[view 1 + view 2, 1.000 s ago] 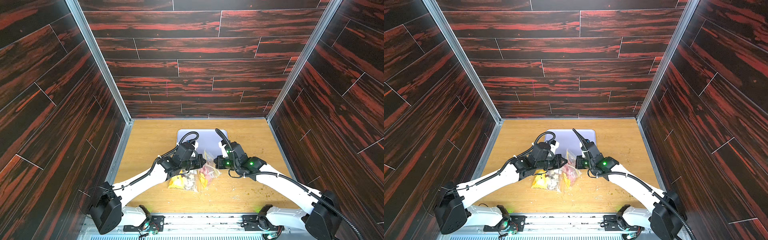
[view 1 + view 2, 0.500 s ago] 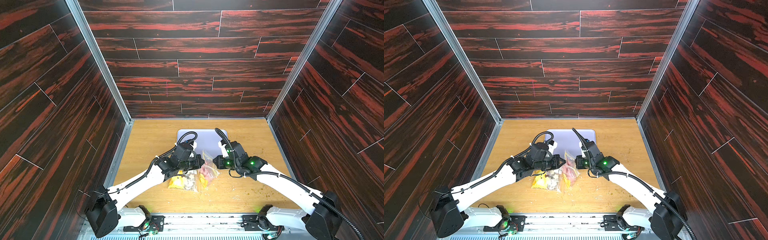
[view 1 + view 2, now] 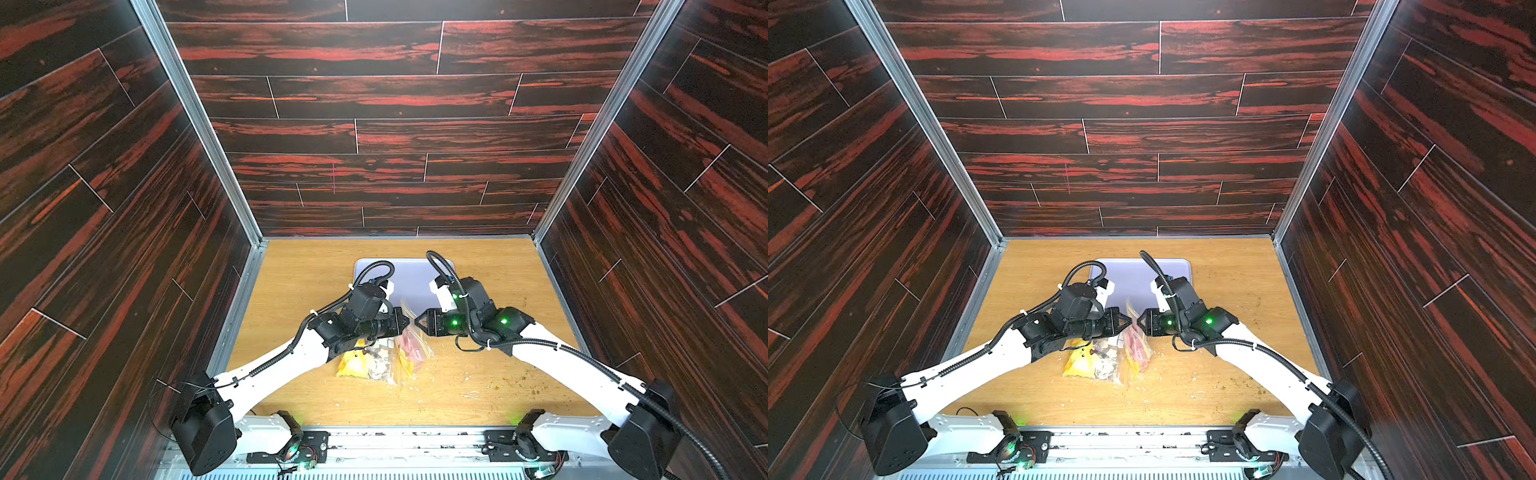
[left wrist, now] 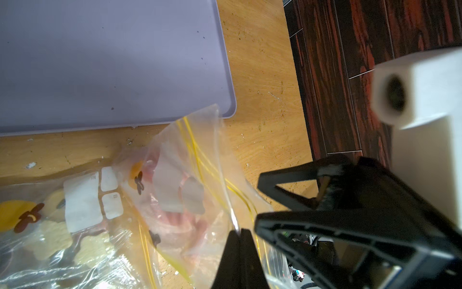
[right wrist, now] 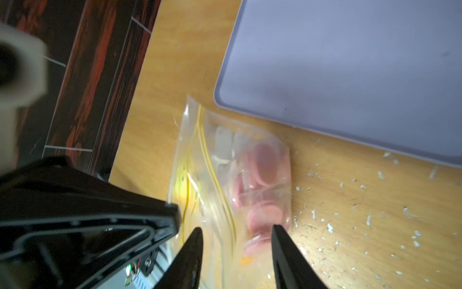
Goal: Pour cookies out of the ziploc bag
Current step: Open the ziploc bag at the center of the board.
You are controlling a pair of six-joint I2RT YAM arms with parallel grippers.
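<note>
The bag's opening is narrow beside my left gripper, so next my right gripper pulls the bag's loose side away, then takes over the bag edge my left gripper holds (image 5: 185, 204).
The clear ziploc bag (image 3: 390, 359) with yellow zip lines lies on the wooden table just in front of the lilac tray (image 3: 409, 276); it shows in both top views. Pink cookies (image 5: 265, 162) in clear wrappers sit inside it, and cream cookies (image 4: 55, 237) in a second zip bag to its left. My left gripper (image 4: 238, 231) is shut on the bag's raised top edge. Facing it tip to tip, my right gripper (image 5: 237, 228) is open, and the bag's plastic with pink cookies lies between its fingers, untouched by either finger.
A yellow wedge-shaped lump (image 3: 353, 365) lies in the second bag's left part. Crumbs (image 3: 519, 382) are scattered on the table at the right. The tray (image 4: 100, 62) holds only specks. Dark wood-pattern walls close in the left, right and back.
My right gripper's jaws have come apart and let go of the bag's edge. The left gripper has kept its hold, and both arms stay almost where they were.
</note>
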